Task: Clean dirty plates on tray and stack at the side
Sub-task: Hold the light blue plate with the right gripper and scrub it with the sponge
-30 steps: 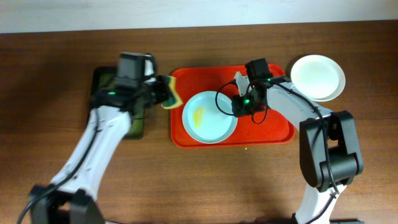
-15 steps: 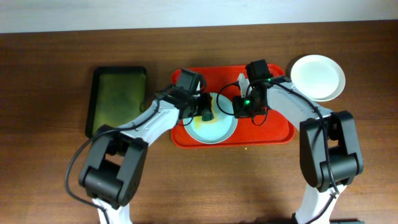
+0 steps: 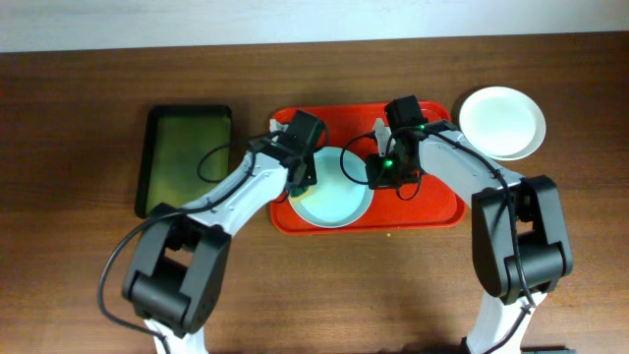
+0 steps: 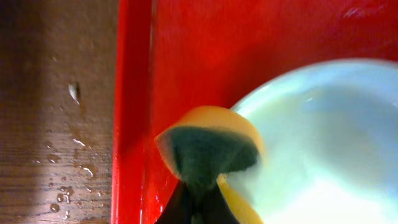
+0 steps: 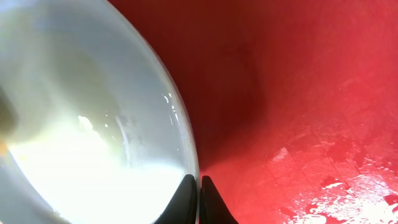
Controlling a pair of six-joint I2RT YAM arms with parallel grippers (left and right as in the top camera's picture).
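Observation:
I need to release the dark green sponge from my left gripper near the middle of the dark green-black tray (image 3: 193,174).
A pale blue plate (image 3: 332,195) lies on the red tray (image 3: 432,202). My left gripper (image 3: 301,177) is shut on a yellow and dark green sponge (image 4: 208,146), pressed on the plate's left rim (image 4: 311,143). My right gripper (image 3: 376,169) is shut on the plate's right rim (image 5: 180,134). A cream-white plate (image 3: 502,122) sits on the table right of the tray. The third plate is out of view.
A dark green-black tray (image 3: 187,157) lies on the table left of the red tray. Water drops dot the wood (image 4: 68,143) beside the red tray's left rim (image 4: 132,106). The red tray's floor (image 5: 323,124) is wet.
My left arm swung from the dark tray over to the blue plate with the sponge, then drew back to its left rim. The yellow smear no longer shows. My right gripper stayed put.

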